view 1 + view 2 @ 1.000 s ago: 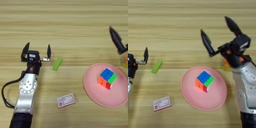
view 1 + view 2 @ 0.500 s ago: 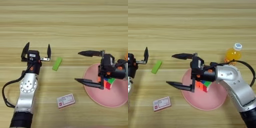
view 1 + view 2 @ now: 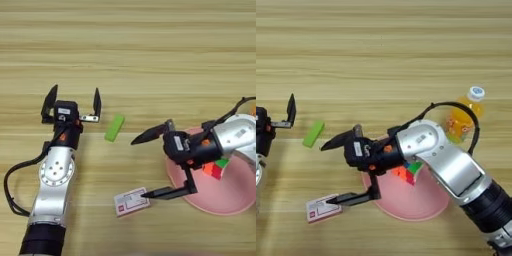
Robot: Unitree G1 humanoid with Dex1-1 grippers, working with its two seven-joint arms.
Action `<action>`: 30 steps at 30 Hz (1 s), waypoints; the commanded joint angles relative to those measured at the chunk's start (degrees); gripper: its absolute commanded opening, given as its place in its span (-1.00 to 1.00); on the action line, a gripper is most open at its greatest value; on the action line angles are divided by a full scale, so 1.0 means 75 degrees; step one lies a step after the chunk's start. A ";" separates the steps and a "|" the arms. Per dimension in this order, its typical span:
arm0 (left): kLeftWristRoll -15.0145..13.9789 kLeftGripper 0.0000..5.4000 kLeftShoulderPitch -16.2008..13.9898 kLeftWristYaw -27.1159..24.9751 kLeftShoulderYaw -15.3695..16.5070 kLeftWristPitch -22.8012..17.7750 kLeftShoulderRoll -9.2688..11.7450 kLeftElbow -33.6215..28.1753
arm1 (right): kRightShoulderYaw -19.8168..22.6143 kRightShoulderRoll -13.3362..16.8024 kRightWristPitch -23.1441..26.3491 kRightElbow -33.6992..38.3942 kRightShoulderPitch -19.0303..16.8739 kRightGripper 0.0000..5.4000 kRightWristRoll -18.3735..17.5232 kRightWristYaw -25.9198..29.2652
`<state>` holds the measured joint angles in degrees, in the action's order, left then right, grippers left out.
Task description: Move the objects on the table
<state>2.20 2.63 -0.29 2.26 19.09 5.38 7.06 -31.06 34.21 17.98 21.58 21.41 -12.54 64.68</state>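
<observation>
The robot's right gripper needs to next move to the flat red-and-white box and close on the box's end [image 3: 141, 199] nearest the pink plate.
My right gripper [image 3: 328, 174] is open wide, reaching left past the rim of the pink plate [image 3: 411, 206]. Its lower fingertip [image 3: 332, 200] hovers above the right edge of the flat red-and-white box [image 3: 322, 208]; its upper finger is near the green bar [image 3: 313, 133] but stays apart from it. The multicoloured puzzle cube [image 3: 408, 173] lies on the plate, partly hidden behind the right forearm. Behind the plate, at the right, the orange juice bottle [image 3: 463, 118] stands upright. My left gripper [image 3: 73, 97] is open and empty, just left of the green bar [image 3: 114, 128].
The right forearm crosses over the plate's [image 3: 225, 201] right half. A black cable loops from the left arm at the lower left. Bare wooden table [image 3: 130, 45] stretches across the whole far half.
The right arm has swung from the bottle's side leftward over the plate, and one of its open fingers is now above the box. The left arm has not moved.
</observation>
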 commanded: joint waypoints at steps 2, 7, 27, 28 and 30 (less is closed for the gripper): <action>0.0070 1.00 0.0008 0.0064 0.0033 0.0037 0.0006 -0.0004 | -0.0434 -0.0074 -0.0033 -0.0252 0.0030 0.99 0.0562 0.0034; 0.0052 1.00 0.0018 0.0059 0.0068 0.0048 0.0035 0.0011 | -0.0874 -0.0152 -0.0234 -0.0555 -0.0012 0.99 0.1028 0.0126; 0.0064 1.00 0.0036 0.0060 0.0070 0.0069 0.0020 0.0035 | -0.1500 -0.0724 -0.0370 -0.1490 -0.0020 0.96 0.1885 0.0178; 0.0062 1.00 0.0036 0.0061 0.0071 0.0069 0.0019 0.0036 | -0.1541 -0.0766 -0.0365 -0.1548 -0.0013 0.91 0.1928 0.0194; 0.0068 1.00 0.0015 0.0067 0.0062 0.0058 0.0006 0.0002 | -0.1623 -0.0823 -0.0376 -0.1619 -0.0020 0.86 0.2018 0.0231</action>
<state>2.19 2.63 -0.15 2.61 19.18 5.40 7.07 -42.52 28.44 15.50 10.14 20.63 1.35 66.44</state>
